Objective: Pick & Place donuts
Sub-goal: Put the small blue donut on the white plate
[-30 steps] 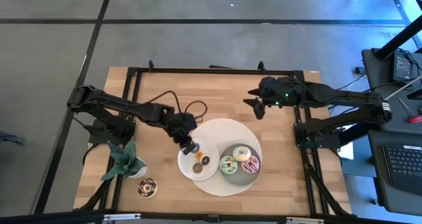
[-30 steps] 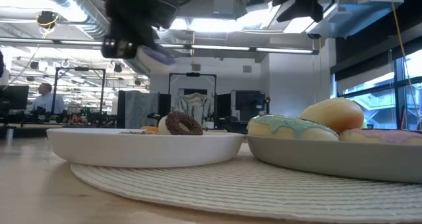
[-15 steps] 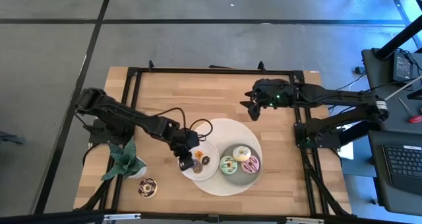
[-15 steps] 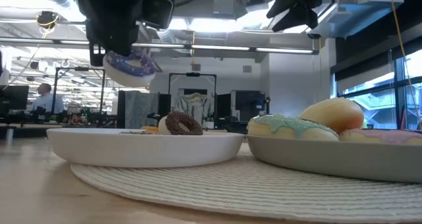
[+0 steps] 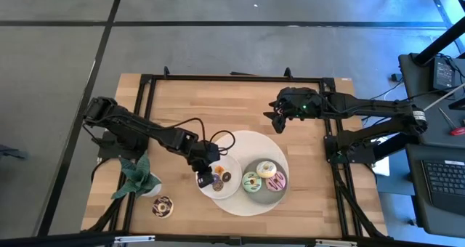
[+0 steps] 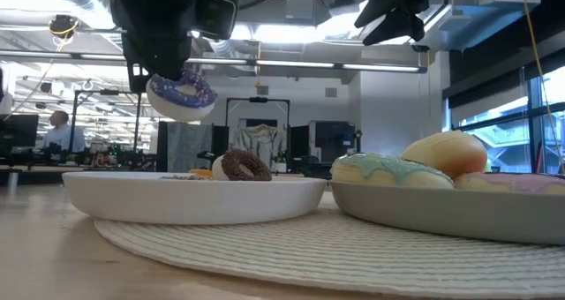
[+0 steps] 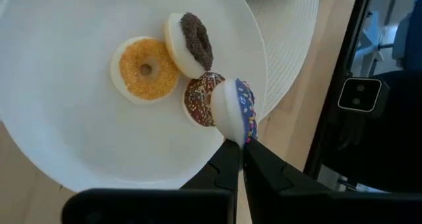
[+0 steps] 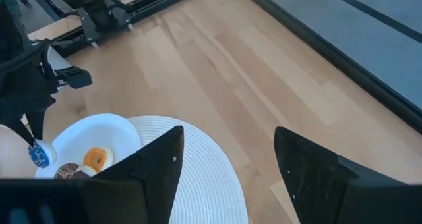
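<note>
The purple mini donut, still hanging over the small plate, will be let go by my left gripper on the white plate [image 5: 213, 181] [image 7: 176, 126], against the brown sprinkled mini donut.
My left gripper [image 5: 205, 179] hangs over the small white plate [image 5: 234, 167] and is shut on a purple-iced sprinkled mini donut [image 7: 234, 111], also seen in the low view [image 6: 181, 95]. On the plate lie an orange mini [image 7: 145, 69], a chocolate-iced mini [image 7: 191, 41] and a brown sprinkled mini [image 7: 198, 100]. Beside it, the grey plate [image 6: 441, 212] carries the green [image 5: 251, 181], white [image 5: 267, 168] and pink [image 5: 276, 181] donuts. The sprinkled chocolate donut [image 5: 162, 206] rests on the bare table. My right gripper [image 5: 278, 117] waits open above the far right of the table. My left gripper pinches the purple mini donut by its rim [image 7: 238, 133] between the two fingertips [image 7: 227, 155], coming from above and pointing down. The donut stands on edge below the fingers, slightly tilted, lifted clear above the white plate [image 7: 79, 132].
Both plates sit on a round white woven mat [image 5: 251, 142]. A green leafy plant [image 5: 138, 176] stands at the near left, next to the chocolate donut. Black frame rails [image 5: 232, 78] run round the table. Bare wood lies at the table's far middle [image 5: 218, 98].
My left gripper has moved toward the near edge and come down over the white plate, staying shut on the purple mini donut, which now hangs lower above the plate. My right gripper has drifted slightly toward the table's left.
</note>
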